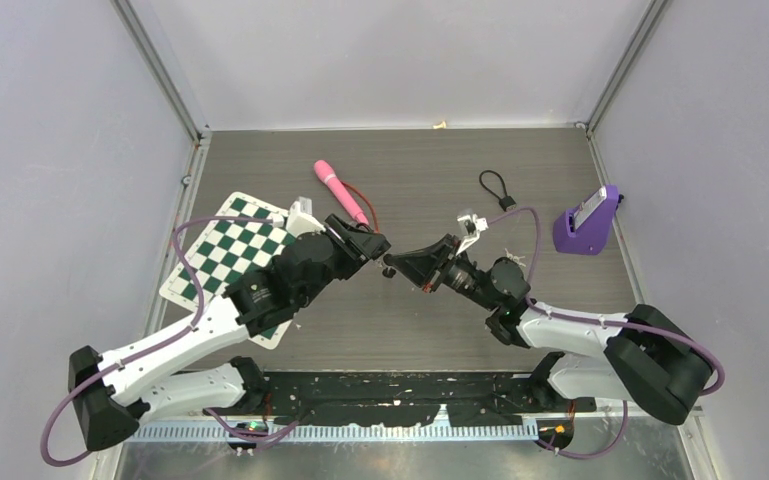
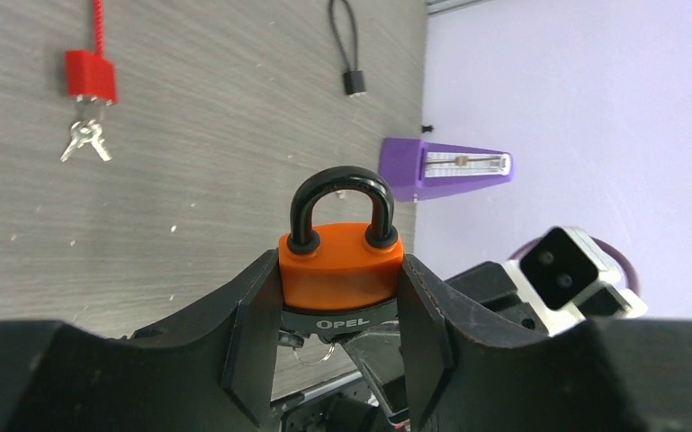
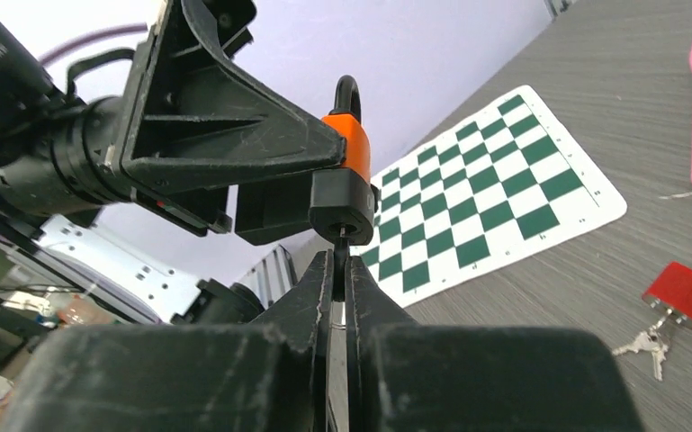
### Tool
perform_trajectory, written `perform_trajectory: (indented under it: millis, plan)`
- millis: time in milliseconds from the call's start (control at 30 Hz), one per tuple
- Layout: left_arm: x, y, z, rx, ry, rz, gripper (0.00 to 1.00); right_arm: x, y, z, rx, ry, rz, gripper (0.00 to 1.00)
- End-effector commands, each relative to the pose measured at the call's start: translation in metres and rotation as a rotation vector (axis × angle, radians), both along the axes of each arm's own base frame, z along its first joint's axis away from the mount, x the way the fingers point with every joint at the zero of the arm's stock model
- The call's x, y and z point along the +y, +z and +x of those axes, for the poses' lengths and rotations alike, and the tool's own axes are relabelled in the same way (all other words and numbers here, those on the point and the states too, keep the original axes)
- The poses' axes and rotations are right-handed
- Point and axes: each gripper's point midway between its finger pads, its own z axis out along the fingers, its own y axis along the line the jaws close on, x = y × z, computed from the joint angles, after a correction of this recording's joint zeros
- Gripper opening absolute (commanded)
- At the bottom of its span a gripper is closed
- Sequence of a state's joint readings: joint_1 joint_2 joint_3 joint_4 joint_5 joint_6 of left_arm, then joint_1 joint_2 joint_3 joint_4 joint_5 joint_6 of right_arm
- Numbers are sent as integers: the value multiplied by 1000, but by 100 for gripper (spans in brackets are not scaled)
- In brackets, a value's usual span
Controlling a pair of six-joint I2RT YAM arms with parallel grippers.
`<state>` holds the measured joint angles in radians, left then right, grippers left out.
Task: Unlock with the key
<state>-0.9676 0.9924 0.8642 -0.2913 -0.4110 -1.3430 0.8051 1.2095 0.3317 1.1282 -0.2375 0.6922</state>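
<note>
The robot's left gripper is on the padlock's body and the shackle is seated, so its right gripper should take the black base [image 3: 342, 200] before the left gripper takes the shackle.
An orange padlock [image 2: 340, 270] with a black shackle [image 2: 340, 189] and black base is held above the table, my left gripper [image 2: 340, 301] shut on its sides. Both shackle legs sit in the body. In the right wrist view the padlock [image 3: 353, 148] hangs sideways with its keyhole end facing my right gripper [image 3: 340, 270], which is shut on the thin key [image 3: 340, 247] entering the black base. From above, the left gripper [image 1: 372, 246] and the right gripper [image 1: 402, 263] meet tip to tip at mid table. A small key ring [image 2: 313, 355] shows under the lock.
A red padlock with loose keys [image 2: 90, 76] lies on the table, also in the right wrist view as the red padlock [image 3: 684, 292]. A green-white chessboard mat [image 1: 225, 250], a pink cylinder [image 1: 340, 190], a black cable loop [image 1: 495, 187] and a purple metronome [image 1: 588, 222] lie around.
</note>
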Motion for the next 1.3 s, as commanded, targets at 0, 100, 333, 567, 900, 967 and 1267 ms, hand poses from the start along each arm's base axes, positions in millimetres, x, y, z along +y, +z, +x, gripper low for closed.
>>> perform_trajectory:
  millis: [0, 100, 333, 567, 900, 967, 1267]
  plan:
    - [-78, 70, -98, -128, -584, -300, 7, 0, 77, 2, -69, 46, 233, 5]
    - [-75, 80, -104, -231, -636, -291, 5, -5, 82, 0, -22, 95, 275, 5]
    - [-54, 102, -117, -492, -689, -271, 4, -11, 89, -3, 108, 187, 342, 5]
    - [-24, 95, -90, -486, -536, -186, 4, -10, 91, -8, 32, 185, 279, 15]
    - [-9, 62, -62, -305, -431, -82, 3, -23, 66, -7, -275, -101, -60, 78]
    - [-10, 63, -61, -289, -426, -87, 3, -21, 64, -10, -323, -131, -88, 81]
    - [-13, 54, -55, -211, -395, -77, 3, -3, 70, -20, -427, -201, -97, 81]
